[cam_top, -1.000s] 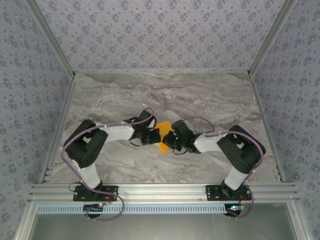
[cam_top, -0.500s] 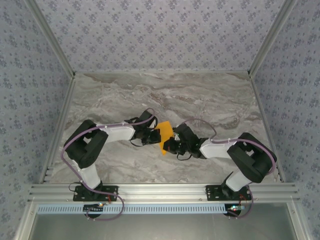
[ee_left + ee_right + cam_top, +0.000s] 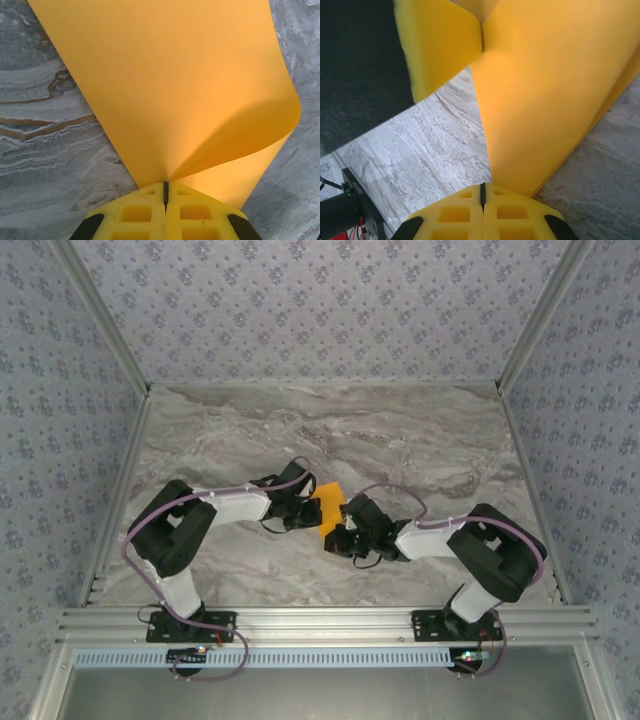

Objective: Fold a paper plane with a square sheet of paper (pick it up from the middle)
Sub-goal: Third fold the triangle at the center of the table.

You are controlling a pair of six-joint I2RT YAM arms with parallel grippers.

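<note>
The held sheet curls open; next I move my right gripper from its lower end up to press down the sheet's curled side [image 3: 286, 120].
The folded sheet of paper [image 3: 328, 506] is bright orange and held above the marble table, between the two arms. My left gripper [image 3: 306, 512] is shut on its left edge; in the left wrist view the sheet [image 3: 170, 85] fans out from the closed yellow fingertips [image 3: 145, 212], and its right side curls over. My right gripper [image 3: 338, 536] is shut at the sheet's lower end. In the right wrist view the paper [image 3: 555, 95] rises from its closed gripper [image 3: 482, 192] as a doubled layer. The left gripper's yellow finger [image 3: 440, 45] pinches the paper's top there.
The marble table top [image 3: 400, 440] stretches out behind and beside the arms. Patterned walls and metal frame rails [image 3: 320, 620] border it. Both arms bend inward and nearly meet at the table's middle.
My right gripper has moved towards the near edge. The sheet's lower point is now covered by my right gripper and the paper looks shorter. The left arm has barely moved.
</note>
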